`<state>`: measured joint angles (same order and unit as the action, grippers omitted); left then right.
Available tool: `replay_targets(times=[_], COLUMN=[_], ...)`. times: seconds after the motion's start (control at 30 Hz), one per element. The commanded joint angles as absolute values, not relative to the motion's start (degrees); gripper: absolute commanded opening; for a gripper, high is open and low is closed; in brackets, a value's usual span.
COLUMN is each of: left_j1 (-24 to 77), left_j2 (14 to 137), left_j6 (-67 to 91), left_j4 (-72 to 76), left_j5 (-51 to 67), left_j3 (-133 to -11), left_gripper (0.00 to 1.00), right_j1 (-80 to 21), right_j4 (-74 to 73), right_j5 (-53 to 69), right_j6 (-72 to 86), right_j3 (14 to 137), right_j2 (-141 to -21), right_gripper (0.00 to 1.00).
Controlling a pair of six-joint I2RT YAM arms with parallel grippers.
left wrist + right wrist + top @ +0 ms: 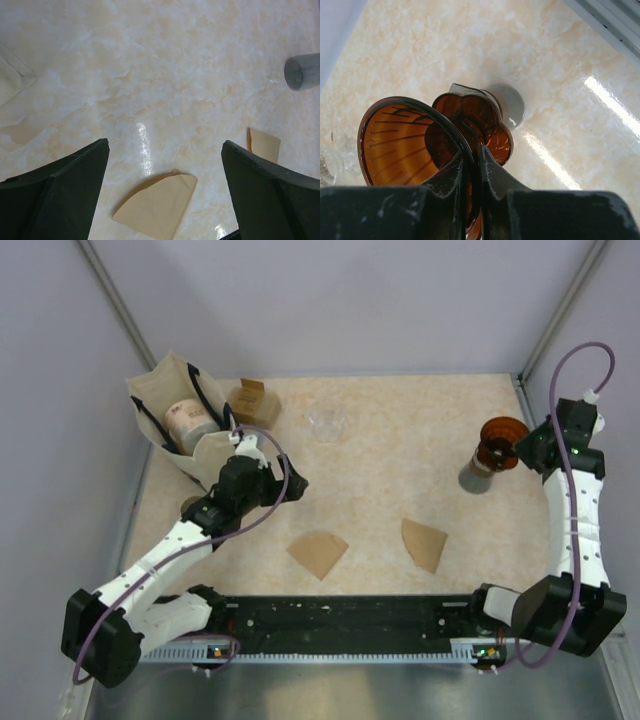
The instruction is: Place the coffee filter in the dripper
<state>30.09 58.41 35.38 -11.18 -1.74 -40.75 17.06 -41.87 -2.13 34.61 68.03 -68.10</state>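
Next, my right gripper releases the amber dripper on top of the grey cup (490, 453) (474, 126).
Two brown paper coffee filters lie flat on the table: one (318, 552) at centre front, also in the left wrist view (158, 205), and one (423, 542) to its right, its corner showing in the left wrist view (263, 145). My left gripper (283, 483) is open and empty, above and behind the left filter. The amber dripper (500, 443) sits tilted on a grey cup (475, 476) at the right. My right gripper (470, 165) is shut on the dripper's rim (427, 111).
A cream tote bag (175, 410) holding a round tin stands at the back left, with a small cardboard box (252, 402) beside it. A clear glass (327, 424) stands at the back centre. The grey cup also shows in the left wrist view (303, 71).
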Motion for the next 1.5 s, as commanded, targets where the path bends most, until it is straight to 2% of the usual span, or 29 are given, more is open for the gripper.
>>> replay_targets(times=[0.0, 0.63, 1.07, 1.13, 1.3, 1.47], left_j1=[29.88, 29.88, 29.80, 29.88, 29.88, 29.88], left_j2=[56.60, 56.78, 56.95, 57.13, 56.95, 57.22], left_j6=[34.45, 33.58, 33.40, 33.40, 33.40, 33.31], left_j4=[-8.17, -8.09, -7.56, -7.56, -7.47, -7.47], left_j5=[-1.41, -1.14, -0.26, -0.26, -0.35, -0.26], left_j3=[-40.08, -39.90, -39.64, -39.64, -39.81, -39.81], left_gripper=[0.99, 0.99, 0.99, 0.99, 0.99, 0.99], right_j1=[17.31, 17.32, 17.40, 17.40, 17.49, 17.49], right_j4=[-35.95, -31.64, -30.15, -30.15, -30.15, -30.32], right_j5=[-0.18, 0.26, -2.37, -2.72, -2.99, -2.81], right_j6=[36.03, 38.06, 37.62, 37.53, 36.83, 36.56], right_j3=[68.47, 64.34, 63.28, 63.28, 63.28, 63.11], right_j2=[-68.11, -71.10, -72.25, -72.16, -72.16, -71.63], right_gripper=[0.00, 0.00, 0.08, 0.09, 0.30, 0.35])
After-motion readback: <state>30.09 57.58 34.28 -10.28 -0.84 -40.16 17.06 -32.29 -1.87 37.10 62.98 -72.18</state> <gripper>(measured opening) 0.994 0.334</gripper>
